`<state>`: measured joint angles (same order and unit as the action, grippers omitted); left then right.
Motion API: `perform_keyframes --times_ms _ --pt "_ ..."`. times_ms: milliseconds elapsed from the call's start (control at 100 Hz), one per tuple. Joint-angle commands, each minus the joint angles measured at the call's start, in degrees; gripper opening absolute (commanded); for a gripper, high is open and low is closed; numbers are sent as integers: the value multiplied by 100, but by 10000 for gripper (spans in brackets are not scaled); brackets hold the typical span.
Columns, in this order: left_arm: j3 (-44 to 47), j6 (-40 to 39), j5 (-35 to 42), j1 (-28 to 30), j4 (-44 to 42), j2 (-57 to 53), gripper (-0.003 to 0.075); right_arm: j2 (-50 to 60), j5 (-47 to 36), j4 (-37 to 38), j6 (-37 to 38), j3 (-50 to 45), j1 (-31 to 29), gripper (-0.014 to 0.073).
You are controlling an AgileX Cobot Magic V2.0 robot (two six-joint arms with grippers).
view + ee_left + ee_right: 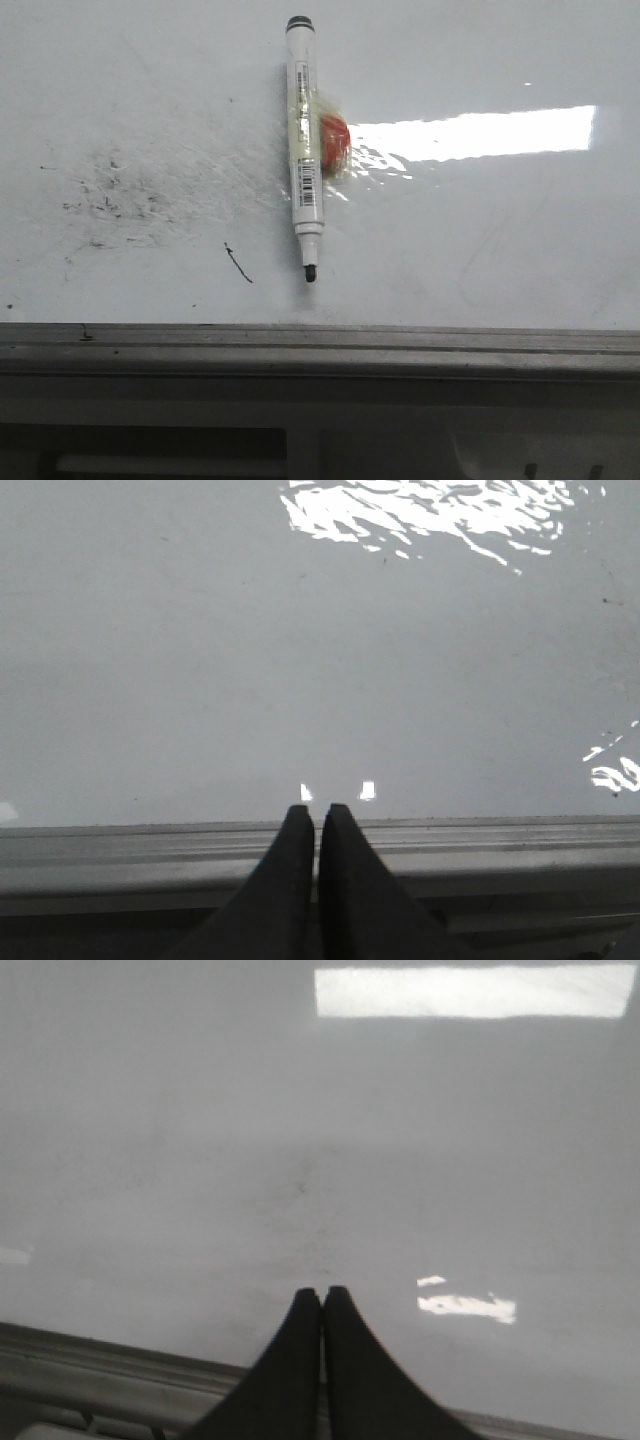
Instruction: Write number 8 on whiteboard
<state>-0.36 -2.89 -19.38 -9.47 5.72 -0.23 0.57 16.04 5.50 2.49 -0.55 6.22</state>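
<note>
I need to pick up the white marker with my left gripper first, so that my right gripper can then take it by the taped part (318, 138), where the orange-red piece sits.
The whiteboard (480, 230) is glossy white with grey smudges and glare, edged by a grey metal rail (320, 345). No number 8 shows on it. A white marker (304, 150) with a black tip lies on the board, its tip toward the rail, with an orange-red piece (334, 140) taped to its side. My left gripper (316, 812) is shut and empty over the rail at the board's near edge (300, 680). My right gripper (322, 1294) is shut and empty just past the rail, over bare board (300, 1140). Neither gripper shows in the front view.
A short thin black diagonal stroke (238, 263) sits left of the marker tip. A grey speckled smudge patch (120, 195) lies further left. A bright glare strip (480, 133) crosses the right of the board.
</note>
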Motion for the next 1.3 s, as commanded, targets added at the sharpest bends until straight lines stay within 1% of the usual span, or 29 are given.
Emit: perform_keyframes --times_ms 0,40,130,210,310,360,420,490,560,610,680,760,800,820,830,840,870,890,900,910,940,960,970,990,1010,1060,1110,1180,1290 --pt "223 -37 528 19 476 -165 -20 131 -955 -333 -62 -74 -5 -43" --pt "223 -37 669 19 1008 -165 -20 131 -1222 -773 -62 -74 -5 -43" --pt "223 -37 923 19 2994 -165 -20 131 -1743 -1608 -62 -74 -5 -43" --pt "223 -37 967 19 4139 -165 -20 131 -1828 -2152 -62 -74 -5 -43" --pt "223 -37 1012 19 4914 -165 -20 131 -1944 -2655 -62 -74 -5 -43" --pt "223 -37 1043 19 5478 -165 -20 131 -2071 -3000 -62 -44 -5 -43" --pt "187 54 1169 19 5835 -165 -20 131 -2143 -3245 -62 108 -5 -43" --pt "-60 692 1167 19 5615 -154 -20 131 -2012 -3074 -74 453 -5 -43" --pt "-462 1486 967 19 5139 -56 -20 106 -1420 -2394 -74 949 -5 -43" --pt "-781 1604 804 19 4717 144 -20 0 -753 -1681 -74 1407 -5 -42" --pt "-1269 1604 446 19 4066 605 -19 -263 291 -967 -74 1946 -5 -41" --pt "-1791 1616 -5 19 3549 1225 4 -657 1182 -550 -74 2423 -5 -27" --pt "-2053 1698 -210 19 3439 1631 52 -864 1417 -454 -74 2636 -5 -6" --pt "-2180 1753 -325 19 3405 1831 98 -960 1463 -437 -74 2730 -5 12" --pt "-2221 1795 -405 19 3398 1901 98 -990 1498 -437 -74 2759 -5 27" --pt "-2299 1827 -444 19 3400 2043 139 -1020 1511 -437 -74 2786 -5 35" --pt "-2450 1942 -595 19 3400 2312 183 -1158 1525 -437 -74 2917 -5 73" --pt "-2559 1997 -707 19 3400 2515 248 -1234 1525 -437 -74 2988 -5 105" --pt "-2594 2015 -779 19 3400 2581 248 -1257 1525 -437 -74 3009 -5 129" --pt "-2664 2010 -818 19 3400 2707 298 -1282 1525 -437 -74 3030 -5 141" --pt "-2795 2037 -976 19 3400 2956 346 -1394 1511 -437 -74 3130 -5 191" --pt "-2888 2081 -1103 19 3411 3132 403 -1435 1511 -437 -74 3183 -5 231" --pt "-2919 2146 -1187 19 3426 3186 403 -1473 1511 -437 -74 3200 -5 258" --pt "-3003 2268 -1305 19 3463 3348 449 -1531 1511 -437 -74 3236 -5 297" --pt "-3074 2368 -1373 -13 3547 3503 470 -1573 1511 -437 -74 3262 -5 323" --pt "-3187 2754 -1510 -156 3846 3812 481 -1665 1511 -437 -74 3308 4 407" --pt "-3242 2975 -1464 -442 4200 4063 472 -1697 1439 -437 -74 3306 95 451" --pt "-3255 3320 -1300 -888 4753 4404 448 -1736 1349 -437 -74 3306 255 458" --pt "-3255 3409 -768 -1724 4988 4827 437 -1824 1300 -344 -74 3306 466 458"
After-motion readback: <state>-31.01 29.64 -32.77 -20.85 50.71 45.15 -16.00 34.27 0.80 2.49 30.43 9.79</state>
